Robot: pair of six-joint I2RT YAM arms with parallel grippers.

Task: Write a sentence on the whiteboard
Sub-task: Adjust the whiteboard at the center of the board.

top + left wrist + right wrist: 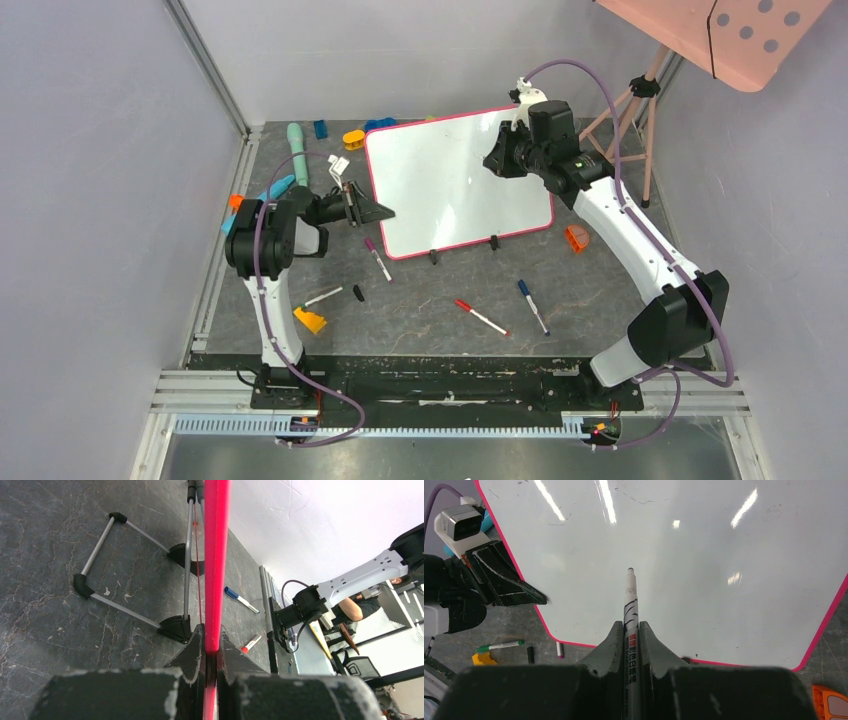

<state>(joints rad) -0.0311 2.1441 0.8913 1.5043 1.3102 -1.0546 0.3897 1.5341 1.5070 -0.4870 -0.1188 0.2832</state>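
Observation:
The whiteboard's bottom edge slants across the table, so my left gripper will open, regrip the whiteboard's pink side edge (372,174) and pull the whiteboard straighter before writing.
The whiteboard (450,185) stands tilted on two black feet at the table's middle back, its white face blank with no sentence on it. My left gripper (375,212) is shut on the board's pink-red left edge (216,565). My right gripper (497,160) is shut on a grey whiteboard marker (630,605), uncapped, its tip pointing at the board face (704,565) near the upper right and a little short of it. The left gripper also shows in the right wrist view (506,587).
Loose markers lie on the dark table in front of the board: a purple one (377,258), a red one (481,317), a blue one (533,306) and a green one (323,297) by a yellow block (310,320). A tripod (630,120) and a salmon-pink dotted panel (740,35) stand at the back right.

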